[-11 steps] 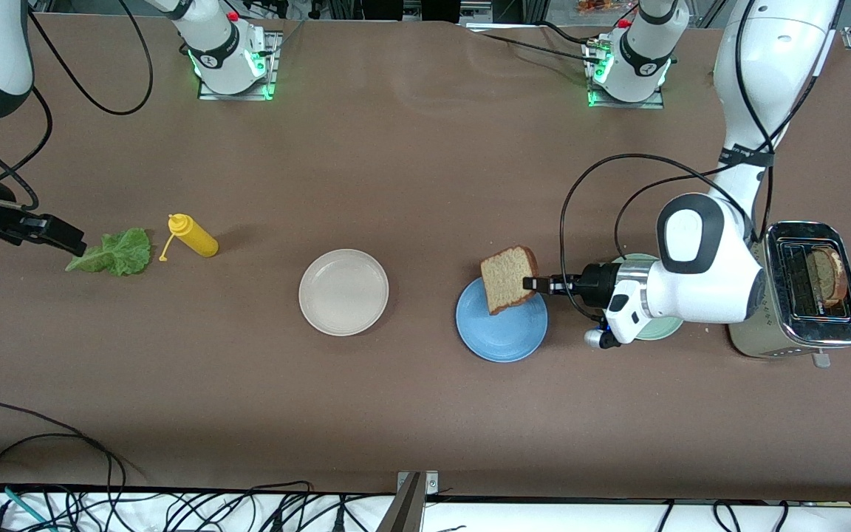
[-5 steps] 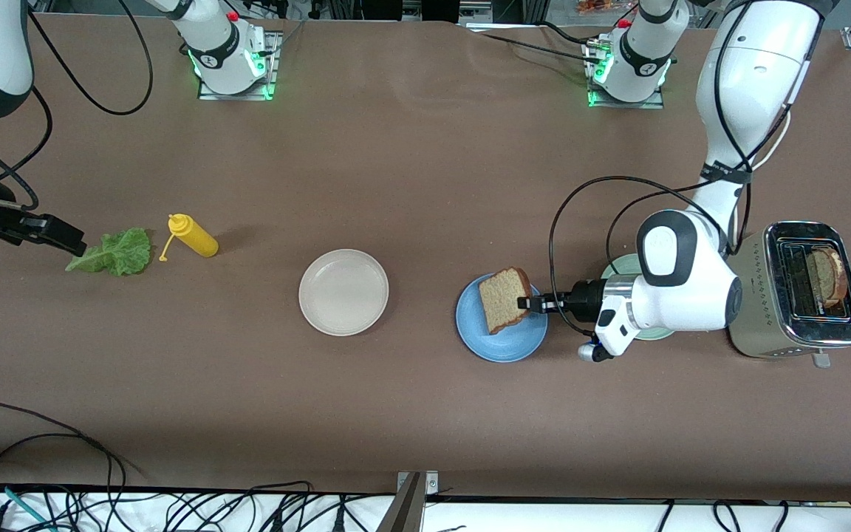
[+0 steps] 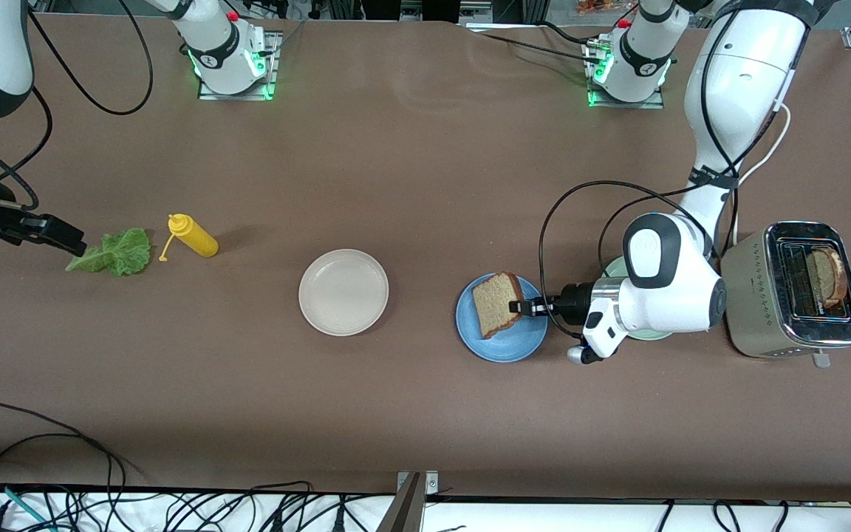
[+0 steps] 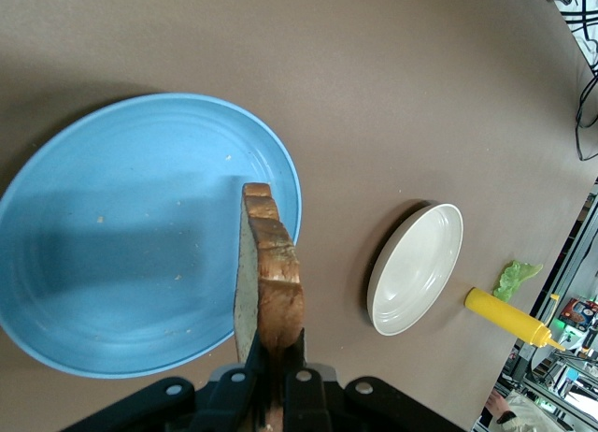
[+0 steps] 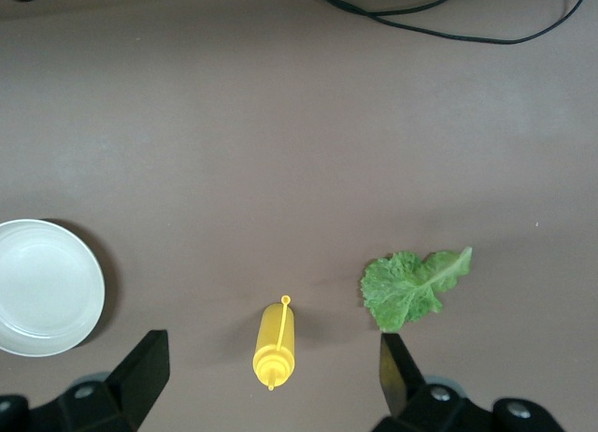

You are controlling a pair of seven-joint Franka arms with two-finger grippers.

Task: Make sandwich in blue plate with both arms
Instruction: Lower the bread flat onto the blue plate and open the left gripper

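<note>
Next, my left gripper sets the brown bread slice down flat and lets go on the middle of the blue plate (image 3: 507, 319) (image 4: 154, 250).
My left gripper (image 3: 520, 305) is shut on a brown bread slice (image 3: 496, 304), holding it by its crust, tilted, low over the blue plate (image 3: 501, 340). In the left wrist view the slice (image 4: 271, 273) stands edge-on between my fingers over the blue plate (image 4: 112, 236). A second bread slice (image 3: 829, 276) sits in the toaster (image 3: 795, 336). A green lettuce leaf (image 3: 114, 253) lies at the right arm's end of the table. My right gripper (image 3: 49, 235) is open and empty, up beside the leaf; the right wrist view shows the leaf (image 5: 411, 287).
A yellow squeeze bottle (image 3: 192, 236) lies beside the lettuce, also in the right wrist view (image 5: 274, 344). A beige plate (image 3: 343, 292) sits mid-table. A mint-green plate (image 3: 614, 267) is mostly hidden under my left arm, next to the toaster.
My left gripper has lowered the bread slice toward the blue plate and moved slightly toward the right arm's end. The right arm has not moved.
</note>
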